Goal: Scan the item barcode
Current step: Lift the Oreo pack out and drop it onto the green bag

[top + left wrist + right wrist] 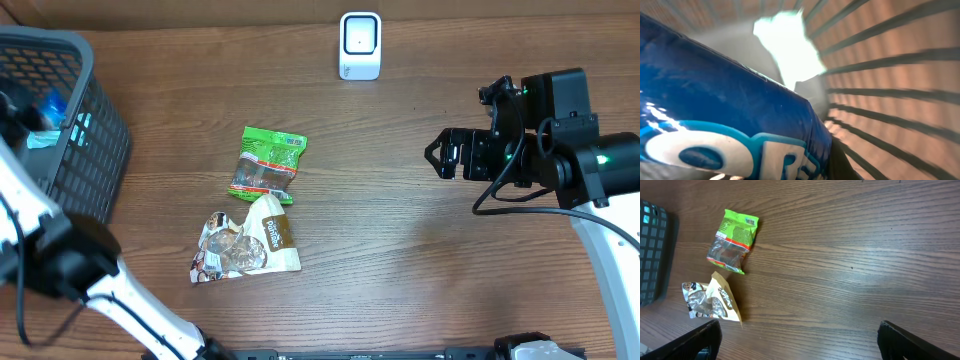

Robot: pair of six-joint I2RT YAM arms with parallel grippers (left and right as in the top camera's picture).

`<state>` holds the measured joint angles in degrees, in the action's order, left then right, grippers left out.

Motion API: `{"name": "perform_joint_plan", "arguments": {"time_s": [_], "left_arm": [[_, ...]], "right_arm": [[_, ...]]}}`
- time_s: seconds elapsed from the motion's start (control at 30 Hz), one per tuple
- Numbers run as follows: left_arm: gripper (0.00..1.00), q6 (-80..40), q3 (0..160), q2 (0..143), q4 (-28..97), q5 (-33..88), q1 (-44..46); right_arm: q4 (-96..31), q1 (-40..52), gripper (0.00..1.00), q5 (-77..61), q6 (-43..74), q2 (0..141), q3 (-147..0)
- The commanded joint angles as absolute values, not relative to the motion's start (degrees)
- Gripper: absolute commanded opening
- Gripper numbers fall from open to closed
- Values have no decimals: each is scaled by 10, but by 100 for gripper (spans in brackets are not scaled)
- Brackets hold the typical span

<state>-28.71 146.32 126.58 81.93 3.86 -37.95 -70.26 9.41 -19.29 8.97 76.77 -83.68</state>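
Observation:
Next, my left gripper releases the blue packet on top of the green snack packet (266, 157).
A blue packet (730, 110) with white and light-blue lettering fills the left wrist view, pressed right up against the camera inside the dark mesh basket (890, 100). My left gripper (30, 118) reaches down into that basket (95, 165) at the table's far left and is shut on the blue packet (55, 103). Its fingers are hidden behind the packet. The white barcode scanner (360, 45) stands at the back centre. Over the right side of the table my right gripper (435, 155) hovers open with nothing in it; its dark fingertips (695, 342) frame bare wood.
A green snack packet (268, 163) and a brown-and-white packet (245, 243) lie mid-table, left of centre. The right wrist view shows the green packet (732, 241), the brown-and-white one (710, 300) and the basket's edge (652, 250).

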Motion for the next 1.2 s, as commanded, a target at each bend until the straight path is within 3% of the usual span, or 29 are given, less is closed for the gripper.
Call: {"name": "perform_joint_plan", "arguments": {"time_s": [0.0, 0.23, 0.47, 0.8, 0.9, 1.13, 1.17], "left_arm": [[4, -241, 1493, 1137, 828, 45, -370], [4, -123, 1493, 1028, 858, 46, -276], [4, 42, 1492, 1063, 946, 45, -132], [4, 53, 1393, 1244, 968, 167, -46], [4, 9, 1360, 1297, 968, 203, -29], [4, -4, 1281, 1339, 957, 200, 11], [9, -4, 1280, 1338, 956, 187, 17]], "right_arm": [[-700, 96, 100, -196, 88, 766, -851], [-695, 96, 100, -196, 88, 766, -851], [-687, 96, 100, -196, 88, 766, -851], [-687, 96, 100, -196, 87, 766, -851], [-689, 96, 100, -196, 87, 766, -851], [-692, 96, 100, -196, 87, 766, -851], [-692, 96, 100, -196, 87, 766, -851]]}}
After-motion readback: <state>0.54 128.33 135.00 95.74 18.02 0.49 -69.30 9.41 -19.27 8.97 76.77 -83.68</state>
